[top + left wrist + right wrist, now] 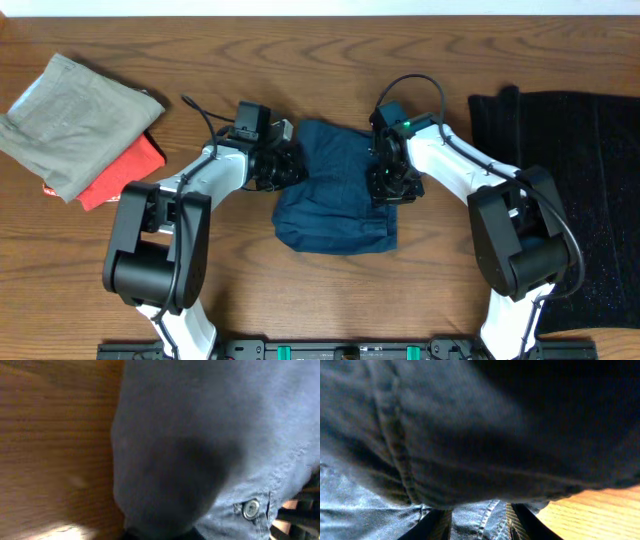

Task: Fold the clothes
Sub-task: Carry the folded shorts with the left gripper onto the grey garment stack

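Note:
Next, the left gripper releases the dark navy-blue trousers on top of the folded grey-khaki garment (104, 112).
The dark navy-blue trousers (335, 195) lie in a folded bundle at the middle of the table. My left gripper (287, 166) is at their upper left edge. In the left wrist view the cloth (200, 435) fills most of the frame and bunches down into the jaws, hiding the fingers; a metal button (251, 508) shows at the lower right. My right gripper (392, 186) is at the bundle's right edge. In the right wrist view a seamed strip of the trousers (480, 520) sits between its two fingers (479, 527), with a fold hanging over them.
A folded grey-khaki garment (80, 120) lies on a red one (125, 170) at the far left. A black sparkly cloth (575, 160) covers the right side. Bare wooden table (330, 60) lies behind and in front of the trousers.

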